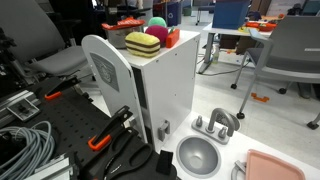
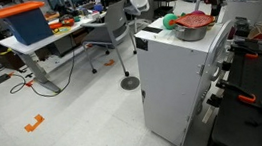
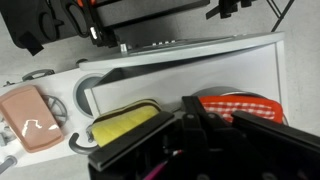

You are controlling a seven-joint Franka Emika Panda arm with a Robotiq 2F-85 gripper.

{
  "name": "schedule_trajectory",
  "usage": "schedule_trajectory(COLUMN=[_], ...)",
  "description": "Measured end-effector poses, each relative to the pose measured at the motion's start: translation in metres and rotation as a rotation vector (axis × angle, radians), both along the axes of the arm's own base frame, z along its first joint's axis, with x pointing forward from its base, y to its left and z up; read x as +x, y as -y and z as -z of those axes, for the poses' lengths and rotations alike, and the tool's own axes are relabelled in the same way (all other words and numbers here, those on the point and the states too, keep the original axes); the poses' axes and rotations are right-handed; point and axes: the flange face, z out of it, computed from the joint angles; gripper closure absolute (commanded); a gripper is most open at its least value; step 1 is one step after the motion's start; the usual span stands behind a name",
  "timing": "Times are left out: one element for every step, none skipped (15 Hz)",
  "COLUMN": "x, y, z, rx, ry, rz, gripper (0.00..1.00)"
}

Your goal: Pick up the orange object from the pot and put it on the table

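Note:
My fingers are close together and the orange object lies flat across the pot, so I should open wide, grip its checked body [image 2: 195,20], then lift.
The orange object [image 3: 243,103] is a red-orange checked item lying across the top of the pot [image 3: 232,92], whose dark rim shows behind it. In an exterior view the grey pot [image 2: 191,33] stands on the white cabinet top with the orange object [image 2: 194,20] on it. My gripper [image 3: 205,114] fills the bottom of the wrist view, just above the pot. Its dark fingers are closed together. It holds nothing.
A yellow-and-maroon block [image 3: 125,125] [image 1: 143,43] sits beside the pot, with a pink-red ball [image 1: 158,31] and a green item [image 2: 170,21] nearby. The cabinet top [image 3: 200,65] is narrow. Below it lie a grey funnel bowl [image 1: 199,155] and a pink tray [image 3: 30,115].

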Motion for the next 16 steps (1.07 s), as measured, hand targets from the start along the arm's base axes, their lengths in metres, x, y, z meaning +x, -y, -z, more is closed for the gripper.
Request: schedule_trajectory(x=[0.0004,0.0007,0.0011,0.0015,0.0019,0.0022,0.0025,0.0027,0.0030,0.0033,0.0035,0.0036,0.0036,0.0037,0.0037,0.0036], y=[0.0000,0.0000,0.0001,0.0001,0.0001,0.0001,0.0001,0.0001,0.0002,0.0002,0.0002,0.0002,0.0002,0.0002,0.0002,0.0002], z=[0.0004,0.0011,0.0017,0.0020,0.0020,0.0018,0.0015,0.0013,0.0009,0.0006,0.0003,0.0002,0.0001,0.0001,0.0001,0.0001], rx=[0.000,0.000,0.000,0.000,0.000,0.000,0.000,0.000,0.000,0.000,0.000,0.000,0.000,0.000,0.000,0.000], ry=[-0.002,-0.004,-0.005,-0.005,-0.005,-0.005,-0.004,-0.003,-0.003,-0.002,-0.001,-0.001,-0.001,-0.001,-0.001,-0.001], rz=[0.001,0.001,0.001,0.001,0.001,0.001,0.001,0.001,0.001,0.001,0.001,0.001,0.001,0.001,0.001,0.001], gripper=[1.00,1.00,1.00,0.74,0.73,0.66,0.60,0.53,0.45,0.38,0.30,0.23,0.15,0.08,0.02,0.00])
